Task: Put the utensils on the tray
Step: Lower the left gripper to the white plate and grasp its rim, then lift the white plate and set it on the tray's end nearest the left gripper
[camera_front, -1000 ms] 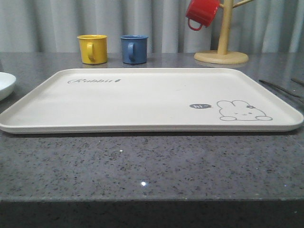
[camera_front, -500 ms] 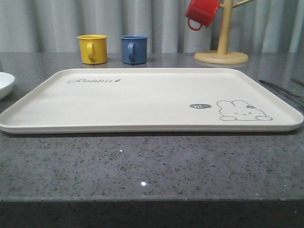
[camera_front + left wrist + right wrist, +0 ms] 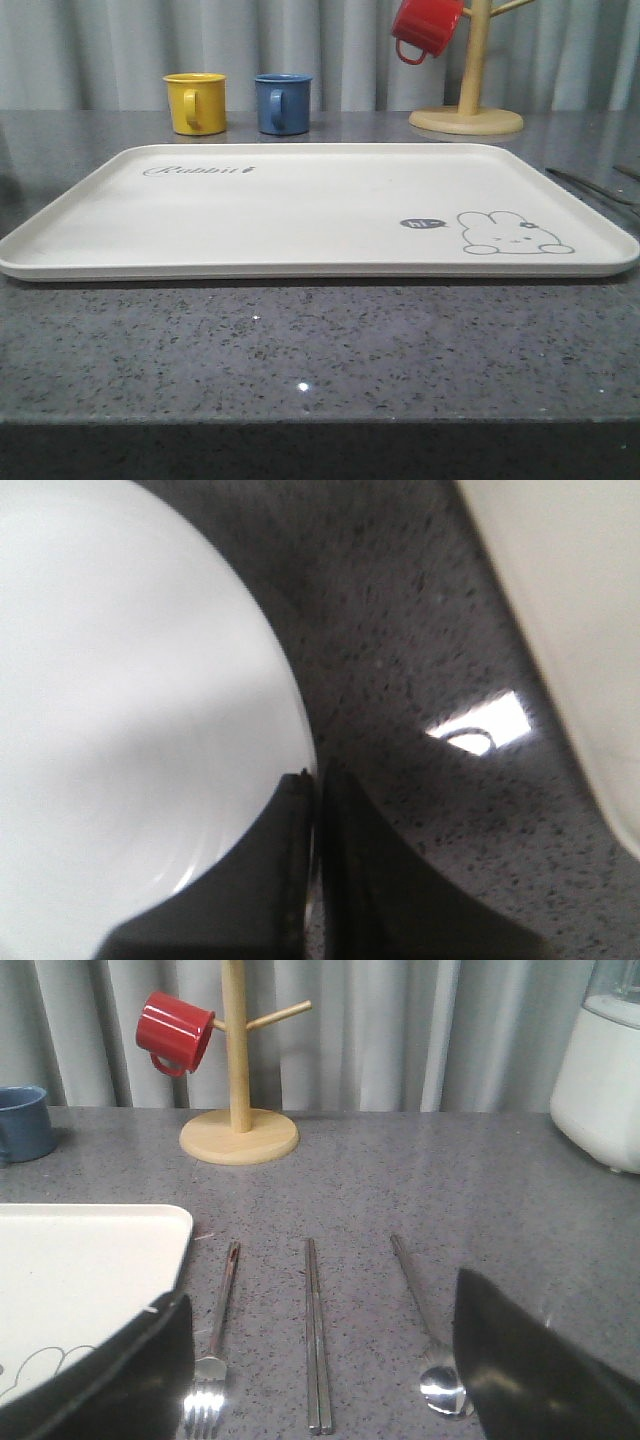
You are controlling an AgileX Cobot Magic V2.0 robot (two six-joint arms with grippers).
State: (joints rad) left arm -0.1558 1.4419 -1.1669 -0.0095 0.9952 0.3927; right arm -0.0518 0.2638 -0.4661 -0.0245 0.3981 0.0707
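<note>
Next, my left gripper lets go of the round white plate on the cream tray, over the Rabbit lettering (image 3: 197,193).
The cream tray (image 3: 300,210) with the rabbit drawing lies flat in the middle of the table, with nothing on it. To its right on the grey counter lie a fork (image 3: 218,1320), a pair of chopsticks (image 3: 315,1340) and a spoon (image 3: 425,1330), side by side and parallel. From the front they show as slim dark utensils (image 3: 590,186) beyond the tray's right edge. My right gripper (image 3: 320,1290) is open wide high above them. My left gripper (image 3: 315,775) is shut on the rim of a round white plate (image 3: 120,730), left of the tray (image 3: 570,610).
A yellow mug (image 3: 195,102) and a blue mug (image 3: 282,103) stand behind the tray. A wooden mug tree (image 3: 467,110) at the back right carries a red mug (image 3: 425,28). A white appliance (image 3: 600,1070) stands at the far right.
The white plate at the front view's left edge has slid left and out of that view. The tray and mugs have not moved.
</note>
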